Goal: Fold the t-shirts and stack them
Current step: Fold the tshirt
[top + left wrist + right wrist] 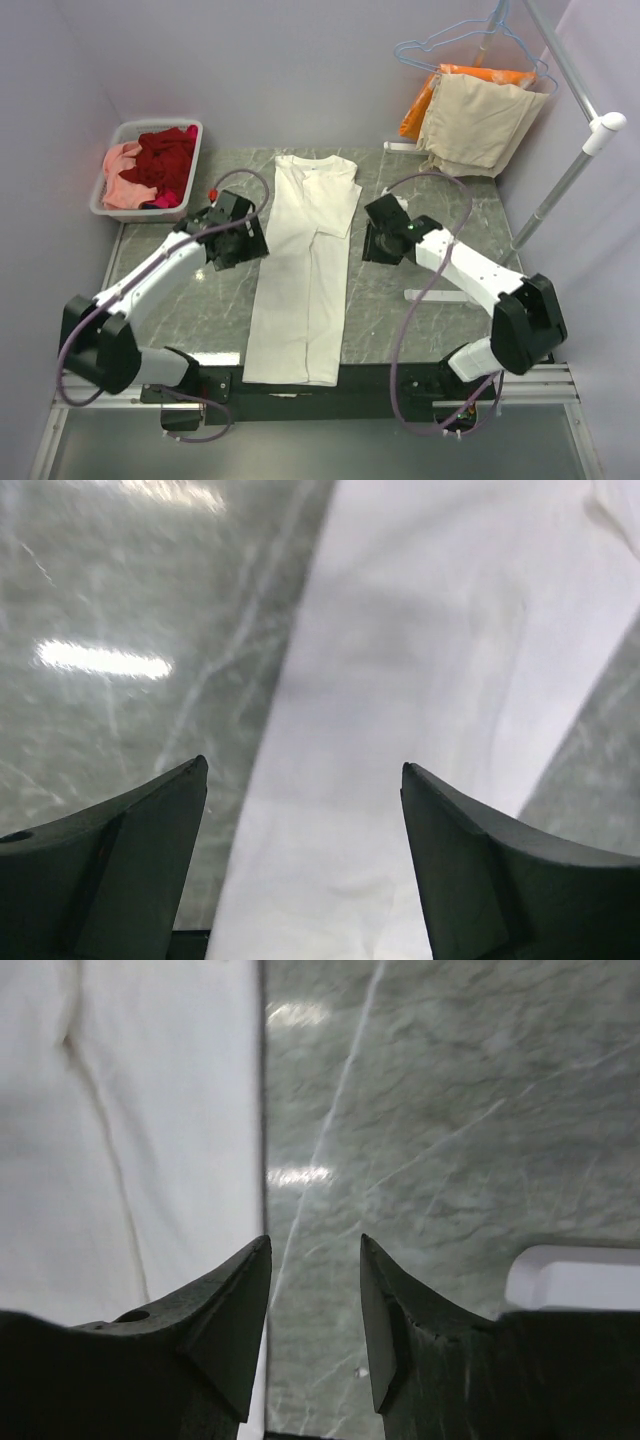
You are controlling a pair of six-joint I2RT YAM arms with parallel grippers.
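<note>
The white t-shirt's bottom corner (249,360) (215,930) on the basket's side is the next place my left gripper will go to and close, ready to fold the t-shirt up.
The white t-shirt (305,270) lies folded into a long narrow strip down the middle of the marble table (430,320), plain side up, its print hidden. It also shows in the left wrist view (420,710) and in the right wrist view (120,1120). My left gripper (243,238) is open and empty above the strip's left edge; in its own view (303,770) the jaws stand wide over the cloth. My right gripper (378,240) is open and empty just right of the strip's right edge, over bare marble (315,1245). Dark red (168,160) and salmon pink (120,178) tees lie in the basket.
A grey basket (110,205) stands at the far left corner. An orange cloth (420,105) and a beige cloth (478,125) hang on a hanger at the far right. A metal pole (565,185) slants along the right side. A white bar (440,295) lies on the table by the right arm.
</note>
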